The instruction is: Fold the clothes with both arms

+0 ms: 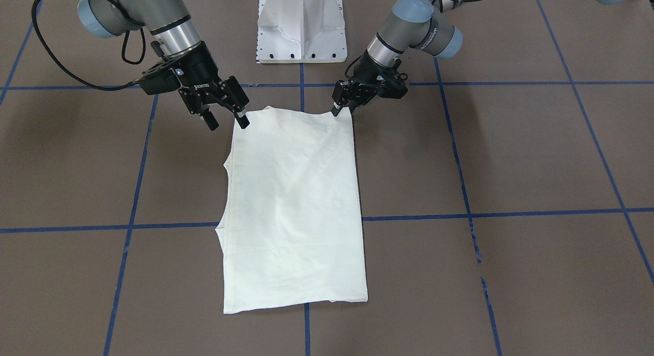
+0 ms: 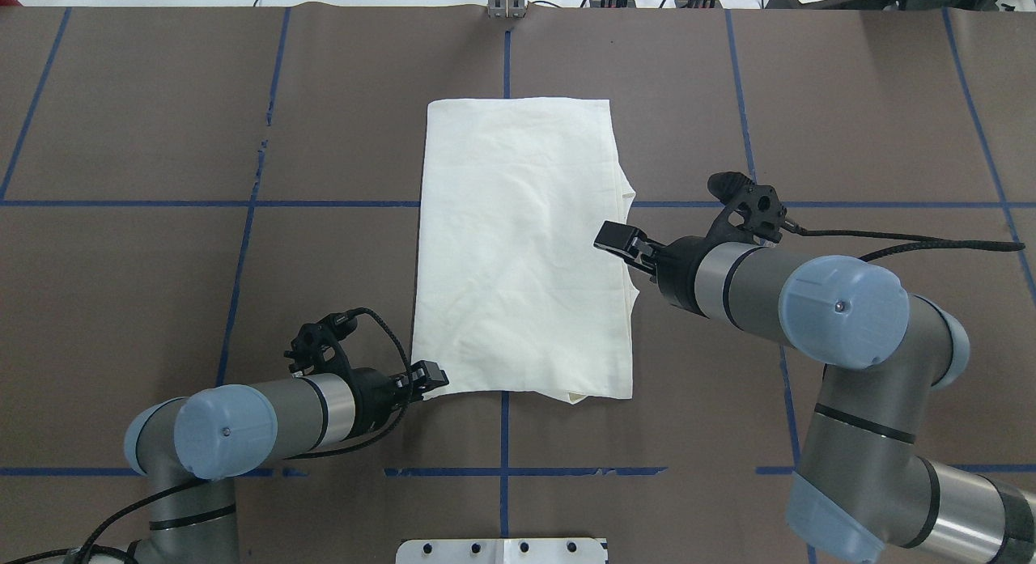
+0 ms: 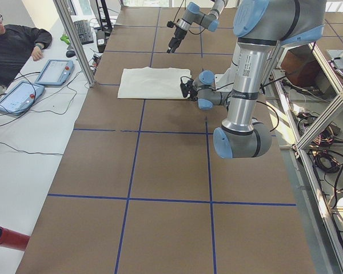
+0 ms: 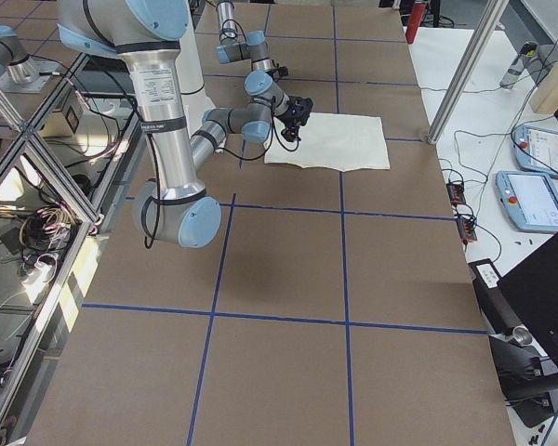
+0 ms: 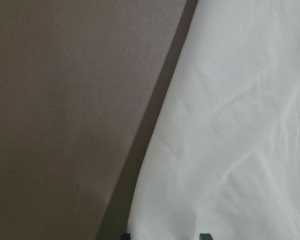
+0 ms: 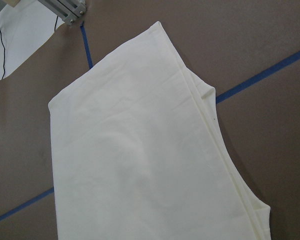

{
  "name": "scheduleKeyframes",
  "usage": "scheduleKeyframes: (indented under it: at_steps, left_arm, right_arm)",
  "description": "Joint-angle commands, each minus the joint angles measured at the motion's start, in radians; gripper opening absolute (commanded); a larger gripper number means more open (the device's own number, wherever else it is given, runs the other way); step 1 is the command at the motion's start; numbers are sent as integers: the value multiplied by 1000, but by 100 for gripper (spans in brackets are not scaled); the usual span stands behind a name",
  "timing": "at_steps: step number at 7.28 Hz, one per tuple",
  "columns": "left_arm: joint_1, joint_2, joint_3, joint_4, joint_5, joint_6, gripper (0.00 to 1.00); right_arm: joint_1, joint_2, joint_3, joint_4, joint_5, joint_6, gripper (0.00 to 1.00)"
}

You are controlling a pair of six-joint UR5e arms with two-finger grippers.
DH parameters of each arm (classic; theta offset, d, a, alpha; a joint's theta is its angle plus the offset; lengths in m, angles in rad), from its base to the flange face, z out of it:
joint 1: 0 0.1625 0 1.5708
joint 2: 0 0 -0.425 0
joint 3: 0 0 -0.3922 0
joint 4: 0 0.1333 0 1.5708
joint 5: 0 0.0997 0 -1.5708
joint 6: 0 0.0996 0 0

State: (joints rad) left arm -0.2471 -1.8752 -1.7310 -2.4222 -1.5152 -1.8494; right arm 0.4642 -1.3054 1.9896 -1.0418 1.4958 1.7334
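Next, my right gripper will grab the cream shirt's near edge (image 1: 270,113), a little in from the near corner beside it, toward my left gripper.
The clothes are one cream shirt (image 1: 296,208), folded into a long plain rectangle on the brown table (image 2: 121,305); no print shows. My left gripper (image 2: 433,378) sits low at the shirt's near-left corner (image 1: 343,110). In the left wrist view the shirt (image 5: 230,125) fills the right side, and two dark fingertips (image 5: 204,236) stand apart at the bottom edge, so this gripper is open. My right gripper (image 1: 227,122) hangs open and empty. From overhead the right gripper (image 2: 617,239) is raised over the shirt's right edge (image 2: 518,248). The right wrist view looks down on the shirt (image 6: 140,160).
Blue tape lines (image 2: 243,248) grid the table. The white pedestal base (image 1: 301,26) stands at the robot's side of the table. A person (image 3: 11,43) sits by tablets (image 3: 54,71) at the white desk along the table, where metal posts (image 3: 77,43) rise. A red cylinder (image 3: 6,237) stands near a corner of the table, away from the person.
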Motion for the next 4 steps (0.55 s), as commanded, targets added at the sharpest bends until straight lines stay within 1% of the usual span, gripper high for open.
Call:
scheduleKeyframes:
  at_steps: [1, 2, 3, 4]
  left_arm:
    - [-3, 1, 1, 2, 7, 1, 48]
    - [-3, 2, -1, 0, 9, -1, 39]
    - [-1, 4, -2, 0, 7, 1, 11]
    - [2, 5, -2, 0, 7, 1, 0]
  right_arm:
    - [-6, 0, -2, -7, 0, 0, 100]
    - [-12, 0, -3, -9, 0, 2, 100]
    - [-21, 0, -20, -12, 1, 9, 96]
    - [-44, 9, -24, -39, 1, 143, 86]
